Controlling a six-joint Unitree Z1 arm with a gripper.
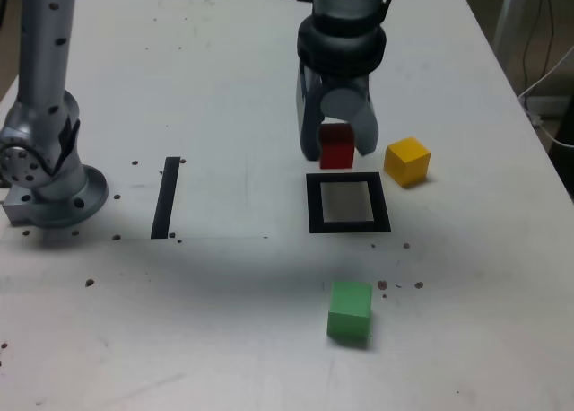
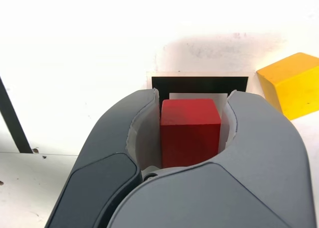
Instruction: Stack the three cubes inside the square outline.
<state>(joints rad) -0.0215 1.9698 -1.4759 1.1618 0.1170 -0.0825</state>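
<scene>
My gripper is going to let go of the red cube on the bare white middle of the square outline (image 1: pixel 350 198) (image 2: pixel 203 124), near the yellow cube.
My gripper (image 1: pixel 338 147) is shut on the red cube (image 1: pixel 336 147), just behind the square outline (image 1: pixel 348 203) in the exterior view. In the wrist view the red cube (image 2: pixel 190 132) sits between the two grey fingers (image 2: pixel 117 153), with the square outline (image 2: pixel 199 83) just beyond it. The yellow cube (image 1: pixel 407 161) rests on the table to the exterior view's right of the outline, and shows as well in the wrist view (image 2: pixel 291 84). The green cube (image 1: pixel 350 310) lies nearer the camera, in front of the outline. The outline's white interior is bare.
A straight black strip (image 1: pixel 166 196) lies on the white table (image 1: pixel 224 88) at the exterior view's left of the outline. The arm's grey base (image 1: pixel 49 173) stands at the far left. Small dark specks dot the table. Cables hang beyond the table's right edge.
</scene>
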